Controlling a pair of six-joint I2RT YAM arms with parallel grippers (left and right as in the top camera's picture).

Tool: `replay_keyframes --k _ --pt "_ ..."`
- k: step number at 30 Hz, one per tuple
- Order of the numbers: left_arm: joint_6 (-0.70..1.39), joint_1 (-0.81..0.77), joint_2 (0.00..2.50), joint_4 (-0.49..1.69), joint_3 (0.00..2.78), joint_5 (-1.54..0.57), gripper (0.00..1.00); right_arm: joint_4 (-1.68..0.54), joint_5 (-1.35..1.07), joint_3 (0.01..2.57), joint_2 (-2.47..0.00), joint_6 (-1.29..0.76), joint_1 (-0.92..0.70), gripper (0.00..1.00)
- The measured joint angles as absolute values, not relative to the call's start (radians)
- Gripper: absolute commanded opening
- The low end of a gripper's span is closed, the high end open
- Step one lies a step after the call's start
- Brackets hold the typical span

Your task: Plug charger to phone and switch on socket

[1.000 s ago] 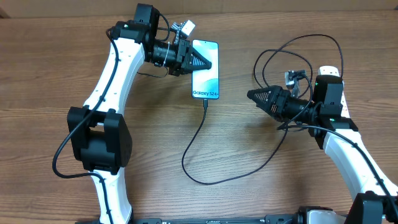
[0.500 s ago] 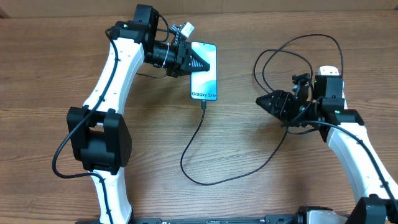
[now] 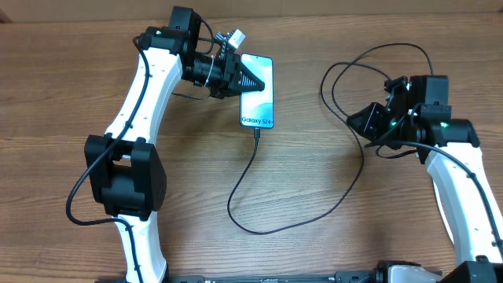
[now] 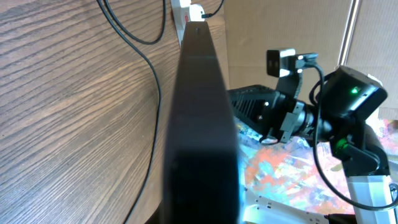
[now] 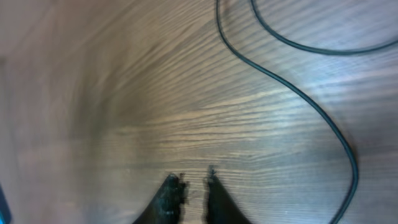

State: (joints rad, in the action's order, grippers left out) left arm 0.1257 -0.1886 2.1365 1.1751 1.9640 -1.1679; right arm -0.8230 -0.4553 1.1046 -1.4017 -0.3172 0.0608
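The robot's left gripper will release the phone on the bare wood [image 3: 225, 133] between its own arm and the black cable.
The phone [image 3: 262, 102] is held up above the table's far middle, screen up, with "Galaxy S24+" at its near end. My left gripper [image 3: 262, 81] is shut on its upper part. In the left wrist view the phone's dark edge [image 4: 199, 124] fills the centre. The charger's connector [image 3: 258, 132] sits in the phone's near end, and its black cable [image 3: 244, 177] loops across the table to the right. My right gripper [image 3: 352, 120] hangs off to the right of the phone, jaws almost together on nothing [image 5: 193, 177]. A white piece with a red mark [image 4: 185, 9], seemingly the socket, peeks past the phone.
The cable [image 5: 298, 93] makes wide loops on the wood at the right [image 3: 393, 47], close to my right arm [image 3: 440, 134]. The right arm [image 4: 323, 118] also shows in the left wrist view. The wooden table's [image 3: 63, 94] far edge runs along the overhead view's top.
My right gripper has drawn back to the right, away from the phone, and closed from wide open. The left gripper and phone have hardly moved.
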Motion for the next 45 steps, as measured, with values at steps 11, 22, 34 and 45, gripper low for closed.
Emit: replay_keyframes --k 11,22,34,45 --pt "0.126 -0.188 2.136 1.19 1.964 -1.165 0.04 -0.869 -0.443 1.145 -1.402 -0.313 0.183 0.04" --pt "0.132 -0.197 2.136 1.216 1.964 -1.024 0.04 -0.876 -0.455 1.145 -1.402 -0.313 0.268 0.04" --pt "0.151 -0.197 2.147 1.214 1.962 -0.871 0.04 -0.879 -0.457 1.145 -1.402 -0.313 0.268 0.04" --pt "0.154 -0.197 2.322 1.207 1.954 -0.856 0.04 -0.883 -0.456 1.145 -1.402 -0.313 0.268 0.04"
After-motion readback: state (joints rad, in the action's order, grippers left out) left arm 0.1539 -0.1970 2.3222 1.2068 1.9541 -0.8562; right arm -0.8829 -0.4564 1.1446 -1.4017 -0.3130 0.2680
